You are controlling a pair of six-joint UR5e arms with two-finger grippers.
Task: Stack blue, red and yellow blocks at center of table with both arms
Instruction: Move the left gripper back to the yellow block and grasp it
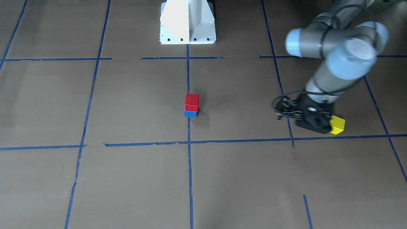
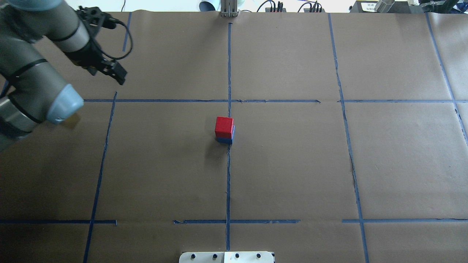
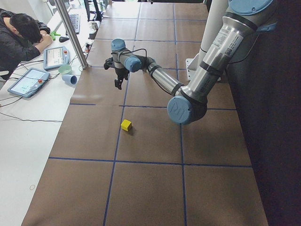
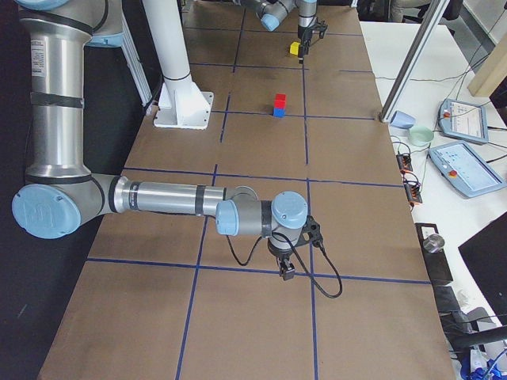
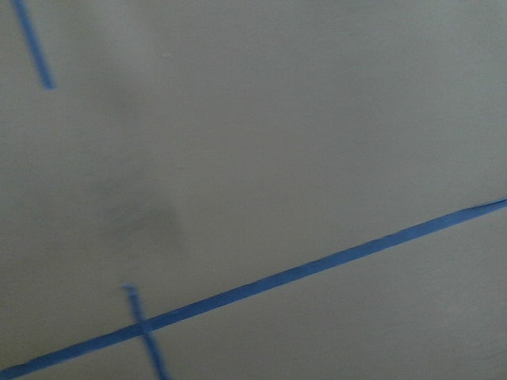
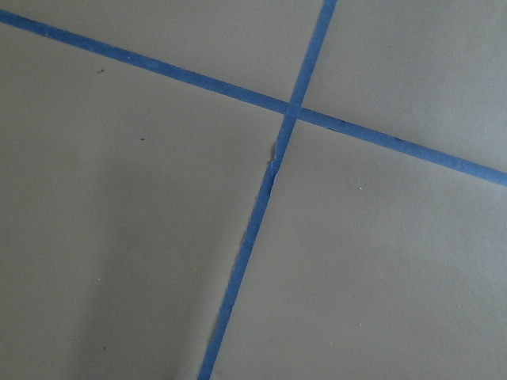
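I will move my left gripper to the yellow block next and close it on its opposite sides [image 1: 336,122], because the red block already sits on the blue block.
A red block [image 1: 192,99] sits on a blue block [image 1: 190,113] at the table's centre, also in the overhead view [image 2: 224,125]. A yellow block [image 1: 337,125] lies alone on the paper on the robot's left side, also in the exterior left view [image 3: 126,125]. My left gripper [image 2: 108,71] hovers above the table close to the yellow block without touching it. Its jaws look open and empty. In the overhead view my left arm hides the yellow block. My right gripper [image 4: 285,269] shows only in the exterior right view, low over the paper, and I cannot tell its state.
Brown paper with a blue tape grid [image 2: 229,100] covers the table. The robot's white base [image 1: 187,22] stands at the middle of its edge. Cups, tablets and a person [image 3: 21,35] are at a side desk beyond the table.
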